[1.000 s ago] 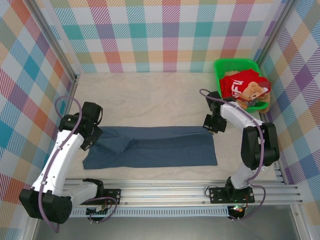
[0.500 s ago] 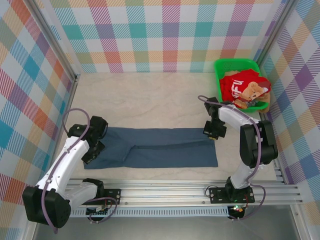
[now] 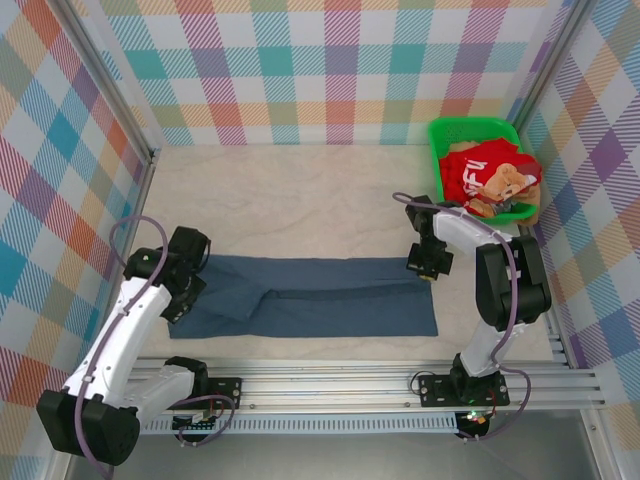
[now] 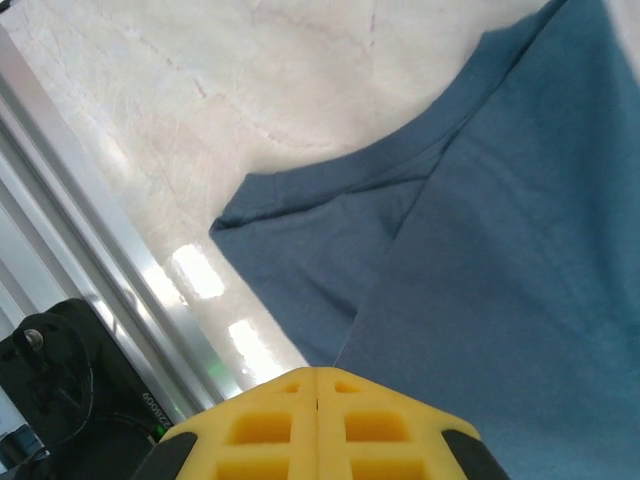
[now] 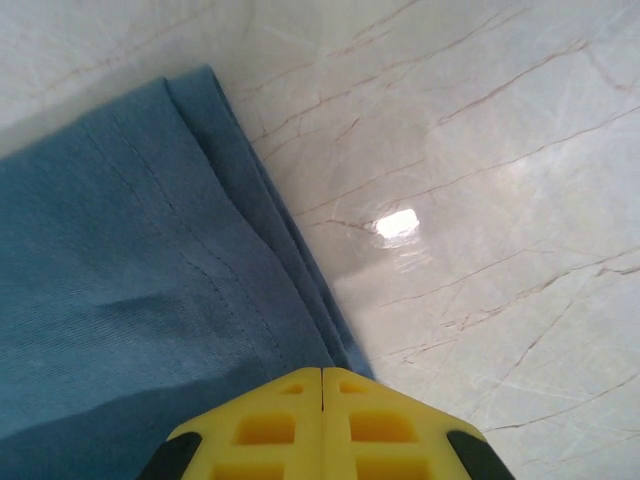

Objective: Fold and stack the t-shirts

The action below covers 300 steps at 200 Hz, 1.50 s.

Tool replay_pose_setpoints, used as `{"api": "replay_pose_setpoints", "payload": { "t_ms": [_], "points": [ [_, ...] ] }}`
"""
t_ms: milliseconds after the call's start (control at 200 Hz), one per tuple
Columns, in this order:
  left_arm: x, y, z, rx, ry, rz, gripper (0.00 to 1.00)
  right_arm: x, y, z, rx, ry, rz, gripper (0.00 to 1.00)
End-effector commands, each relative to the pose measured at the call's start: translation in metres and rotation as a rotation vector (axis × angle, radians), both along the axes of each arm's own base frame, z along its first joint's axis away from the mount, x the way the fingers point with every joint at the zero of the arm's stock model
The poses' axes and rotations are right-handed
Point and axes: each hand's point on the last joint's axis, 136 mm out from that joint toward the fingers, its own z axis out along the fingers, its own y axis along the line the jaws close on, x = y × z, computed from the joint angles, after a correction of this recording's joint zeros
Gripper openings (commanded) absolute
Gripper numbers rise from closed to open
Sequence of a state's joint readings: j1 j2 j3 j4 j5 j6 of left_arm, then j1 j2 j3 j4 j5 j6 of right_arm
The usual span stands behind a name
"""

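Observation:
The shirt's near edge is close to the aluminium rail, so I should grip the shirt's hem slightly further in with my right gripper (image 3: pixel 421 291) and slide it outward, away from the rail, before folding.
A dark slate-blue t-shirt (image 3: pixel 320 300) lies as a long folded strip across the near part of the table. At its left end, my left gripper (image 3: pixel 182 298) is shut on the cloth; in the left wrist view the yellow fingers (image 4: pixel 318 372) meet where a fold of the shirt (image 4: pixel 500 250) runs in. My right gripper (image 3: pixel 430 268) is shut on the shirt's right edge near the far corner, and the hem (image 5: pixel 120 280) runs under the closed fingertips (image 5: pixel 322 370). A red t-shirt with white lettering (image 3: pixel 480 165) and a tan-printed one (image 3: pixel 512 186) sit in the basket.
The green plastic basket (image 3: pixel 470 124) stands at the back right corner against the checked wall. An aluminium rail (image 3: pixel 350 385) runs along the near table edge, close to the shirt's front side. Bare marble-look tabletop (image 3: pixel 300 200) lies behind the shirt.
Both grippers have moved slightly toward the near edge, and the blue shirt has barely shifted. Its left end is still raised and creased.

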State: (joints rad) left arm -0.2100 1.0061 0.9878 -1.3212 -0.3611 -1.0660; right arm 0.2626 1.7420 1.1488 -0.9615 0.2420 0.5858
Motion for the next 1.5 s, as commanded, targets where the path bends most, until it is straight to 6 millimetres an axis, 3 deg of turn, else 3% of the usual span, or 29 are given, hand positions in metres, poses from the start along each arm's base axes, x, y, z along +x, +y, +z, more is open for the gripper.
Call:
{"api": "replay_pose_setpoints", "payload": {
  "t_ms": [0,335,420,575,820,1020,1160,1275,1400,1494],
  "points": [
    [-0.010,0.003,0.002,0.027,0.027,0.007,0.00,0.002,-0.008,0.019,-0.045,-0.032,0.013,0.00],
    [-0.024,-0.002,-0.039,0.005,0.105,0.005,0.00,-0.021,-0.002,-0.002,-0.028,0.031,-0.015,0.00],
    [-0.025,-0.005,-0.047,-0.008,0.121,0.002,0.00,-0.020,-0.005,0.000,-0.047,0.019,-0.021,0.24],
    [-0.026,-0.006,-0.054,-0.009,0.136,-0.002,0.00,-0.009,-0.007,0.017,-0.063,-0.036,-0.025,0.33],
    [-0.028,-0.008,-0.054,-0.024,0.137,-0.005,0.00,-0.002,-0.002,0.024,-0.043,-0.069,-0.012,0.28],
    [-0.028,-0.009,-0.052,-0.027,0.137,-0.006,0.00,-0.014,0.005,0.018,0.004,-0.038,-0.047,0.27],
    [-0.027,-0.009,-0.052,-0.025,0.138,-0.007,0.00,-0.021,0.021,0.011,0.093,-0.014,-0.087,0.17],
    [-0.028,-0.009,-0.053,-0.023,0.146,-0.009,0.00,-0.026,0.019,-0.003,0.079,0.030,-0.107,0.07],
    [-0.029,-0.010,-0.053,-0.028,0.146,-0.011,0.00,-0.034,0.007,-0.027,0.022,0.110,-0.125,0.06],
    [-0.031,-0.012,-0.053,-0.043,0.151,-0.009,0.00,-0.028,0.005,-0.031,0.008,0.112,-0.109,0.08]
  ]
}}
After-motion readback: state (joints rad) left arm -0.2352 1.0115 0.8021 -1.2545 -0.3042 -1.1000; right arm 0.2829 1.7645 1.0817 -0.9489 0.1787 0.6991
